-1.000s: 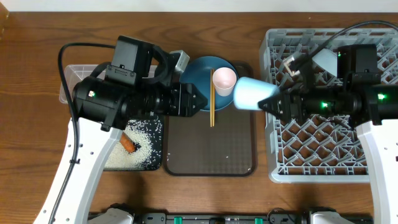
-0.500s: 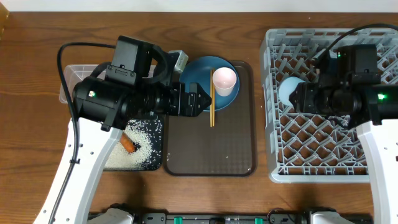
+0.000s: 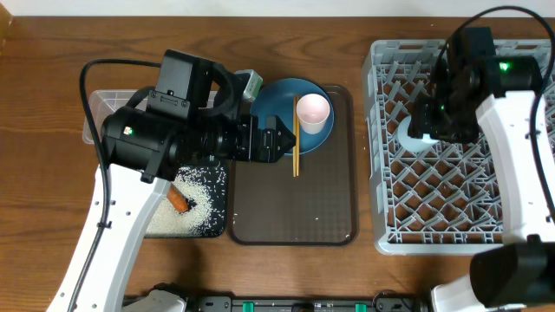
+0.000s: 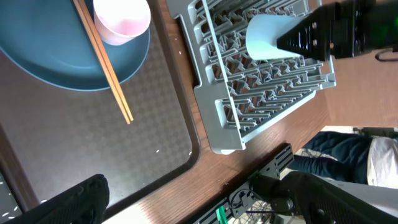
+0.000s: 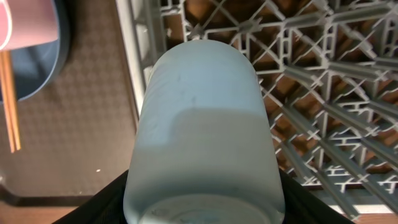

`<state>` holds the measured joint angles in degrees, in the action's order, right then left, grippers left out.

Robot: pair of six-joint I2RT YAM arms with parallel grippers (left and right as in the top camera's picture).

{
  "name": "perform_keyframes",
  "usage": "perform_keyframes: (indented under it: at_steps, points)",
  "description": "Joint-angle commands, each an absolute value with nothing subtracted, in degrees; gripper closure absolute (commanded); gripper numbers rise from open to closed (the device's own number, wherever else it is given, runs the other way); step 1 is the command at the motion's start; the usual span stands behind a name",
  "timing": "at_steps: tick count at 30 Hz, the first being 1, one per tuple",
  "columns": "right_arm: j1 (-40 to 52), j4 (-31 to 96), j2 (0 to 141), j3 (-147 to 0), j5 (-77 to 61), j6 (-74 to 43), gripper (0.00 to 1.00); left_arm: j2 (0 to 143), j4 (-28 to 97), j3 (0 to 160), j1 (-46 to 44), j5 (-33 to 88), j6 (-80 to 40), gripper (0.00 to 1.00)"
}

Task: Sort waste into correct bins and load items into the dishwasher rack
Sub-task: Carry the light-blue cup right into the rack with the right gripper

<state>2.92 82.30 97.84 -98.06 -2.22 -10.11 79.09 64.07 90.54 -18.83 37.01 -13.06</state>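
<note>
Next, my right gripper puts the light-blue cup down inside the grey rack's edge (image 3: 398, 158) facing the brown tray.
My right gripper (image 5: 202, 208) is shut on the light-blue cup (image 5: 205, 124), its dark fingers (image 5: 99, 202) on either side near the base. The cup (image 3: 414, 137) hangs mouth-down over the left part of the grey dishwasher rack (image 3: 451, 204). On the brown tray the dark-blue plate (image 3: 273, 104) carries the pinkish-white cup (image 3: 313, 112) and the wooden chopsticks (image 3: 295, 147). My left gripper (image 3: 282, 143) stands open and empty above the plate's left edge, its jaws wide apart (image 4: 205, 205). Loose rice and the orange carrot (image 3: 179, 200) lie in the black tray (image 3: 195, 227).
The clear tub (image 3: 97, 108) sits at the far left, mostly hidden under my left arm. The brown serving tray (image 3: 295, 208) lies between the black tray and the rack (image 4: 267, 87). The rack's upright pegs (image 5: 323, 74) stand just under the held cup.
My right arm carried the light-blue cup from the tray's right edge to over the rack and turned it mouth-down. The left arm stayed where it was.
</note>
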Motion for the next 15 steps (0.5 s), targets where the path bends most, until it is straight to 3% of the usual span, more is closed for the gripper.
perform_keyframes:
  at_steps: [1, 15]
  points:
    - [1.15, 83.09, 99.83, -100.22, -0.54, -10.87, 0.83, 79.09, 64.03, 90.11, -18.68, 36.36, -12.27, 0.03]
    - [1.58, 81.21, 105.41, -100.05, -3.20, -8.05, 0.91, 79.09, 64.03, 90.11, -18.68, 36.36, -12.27, 0.02]
